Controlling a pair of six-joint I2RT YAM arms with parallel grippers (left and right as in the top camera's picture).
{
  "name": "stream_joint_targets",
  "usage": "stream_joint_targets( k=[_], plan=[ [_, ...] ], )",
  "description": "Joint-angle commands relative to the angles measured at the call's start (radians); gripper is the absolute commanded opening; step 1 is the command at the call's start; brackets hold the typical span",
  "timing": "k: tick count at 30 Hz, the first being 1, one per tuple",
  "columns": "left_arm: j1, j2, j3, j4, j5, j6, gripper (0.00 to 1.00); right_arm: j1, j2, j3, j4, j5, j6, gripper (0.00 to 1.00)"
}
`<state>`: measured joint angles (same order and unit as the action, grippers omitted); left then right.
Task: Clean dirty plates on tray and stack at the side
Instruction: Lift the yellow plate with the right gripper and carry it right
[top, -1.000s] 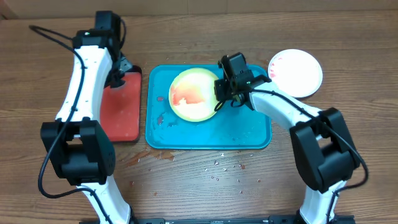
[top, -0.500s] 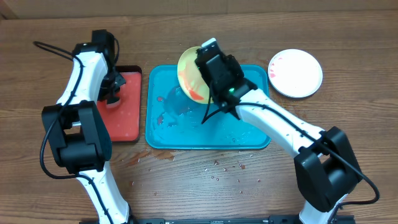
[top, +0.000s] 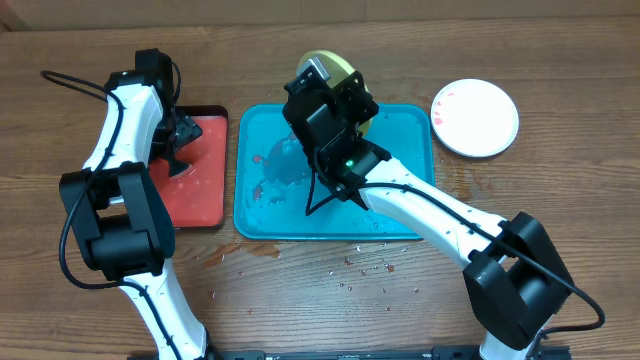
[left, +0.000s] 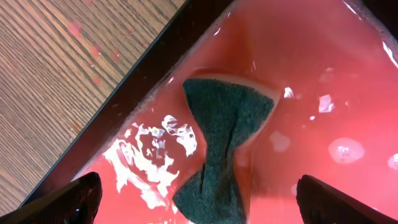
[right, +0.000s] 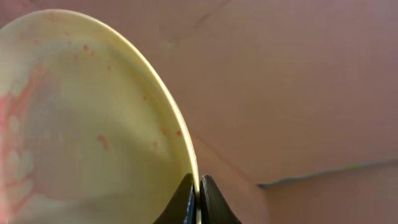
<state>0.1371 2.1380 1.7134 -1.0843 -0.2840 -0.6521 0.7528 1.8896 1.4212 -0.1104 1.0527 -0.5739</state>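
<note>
My right gripper is going to release the yellow-green plate, now held on edge above the turquoise tray, on top of the white plate (top: 473, 117) next to the turquoise tray.
My right gripper (right: 199, 199) is shut on the rim of the yellow-green plate (right: 93, 124), which is smeared with red sauce. It holds the plate (top: 341, 64) up on edge above the far side of the turquoise tray (top: 400, 215). A white plate (top: 476, 117) with red smears lies on the table to the right of the tray. A pale blue wet patch shows faintly on the tray's left half. My left gripper (left: 208, 208) stands open over the red tray (left: 323, 68), with a dark green sponge (left: 225, 137) lying between its fingers.
The red tray (top: 195, 185) sits left of the turquoise one and holds a film of water (left: 152, 149). Its dark rim (left: 155, 68) borders bare wood. Drops of water and sauce (top: 362, 266) are scattered on the table in front of the turquoise tray.
My left gripper has opened and let go of the sponge on the red tray. My right arm has lifted the yellow-green plate off the turquoise tray and tipped it on edge.
</note>
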Motion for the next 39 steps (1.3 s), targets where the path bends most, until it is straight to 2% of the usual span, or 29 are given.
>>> stream_joint_targets(
  k=[1,4,7,11,13,16,18,19,21,23,26,27,30,31,35,36,38,39],
  plan=[
    [-0.008,-0.002,0.002,0.001,0.005,0.001,1.00,0.000,-0.042,0.030,0.064,0.151,-0.144,0.04],
    [-0.008,-0.002,0.002,0.001,0.005,0.001,1.00,0.000,-0.042,0.029,0.110,0.203,-0.148,0.04],
    [-0.006,-0.002,0.002,0.001,0.005,0.001,1.00,0.000,-0.042,0.025,0.074,0.180,-0.034,0.04],
    [-0.006,-0.002,0.002,0.001,0.005,0.001,1.00,0.000,-0.042,0.025,-0.233,-0.112,0.032,0.04],
    [-0.006,-0.002,0.002,0.001,0.005,0.001,1.00,-0.001,-0.042,0.025,-0.316,-0.215,0.140,0.04],
    [-0.007,-0.002,0.002,0.001,0.005,0.001,1.00,-0.016,-0.044,0.031,-0.314,-0.071,0.363,0.04],
    [-0.007,-0.002,0.002,0.001,0.005,0.001,1.00,-0.028,-0.044,0.033,-0.311,-0.021,0.414,0.04],
    [-0.007,-0.002,0.002,0.001,0.005,0.001,1.00,-0.030,-0.044,0.033,-0.313,-0.054,0.404,0.04],
    [-0.006,-0.002,0.002,0.001,0.005,0.001,1.00,-0.029,-0.044,0.033,-0.375,-0.189,0.234,0.04],
    [-0.007,-0.002,0.002,0.001,0.005,0.001,1.00,-0.030,-0.044,0.033,-0.347,-0.051,0.250,0.04],
    [-0.006,-0.002,0.002,0.001,0.005,0.001,1.00,-0.030,-0.044,0.033,-0.215,0.179,0.282,0.04],
    [-0.007,-0.002,0.002,0.001,0.005,0.001,1.00,-0.027,-0.044,0.033,-0.187,0.150,0.220,0.04],
    [-0.007,-0.002,0.002,0.001,0.005,0.001,1.00,-0.003,-0.044,0.033,-0.261,-0.025,-0.039,0.04],
    [-0.006,-0.002,0.002,0.001,0.005,0.001,1.00,-0.001,-0.044,0.033,-0.259,-0.016,-0.064,0.04],
    [-0.007,-0.002,0.002,0.001,0.005,0.001,1.00,-0.019,-0.044,0.033,-0.018,0.253,0.040,0.04],
    [-0.007,-0.002,0.002,0.001,0.005,0.001,1.00,-0.025,-0.044,0.033,0.002,0.245,0.050,0.04],
    [-0.007,-0.002,0.002,0.001,0.005,0.001,1.00,-0.015,-0.044,0.033,-0.216,-0.037,-0.139,0.04],
    [-0.007,-0.002,0.002,0.001,0.005,0.001,1.00,-0.013,-0.044,0.033,-0.298,-0.105,-0.231,0.04]
  ],
)
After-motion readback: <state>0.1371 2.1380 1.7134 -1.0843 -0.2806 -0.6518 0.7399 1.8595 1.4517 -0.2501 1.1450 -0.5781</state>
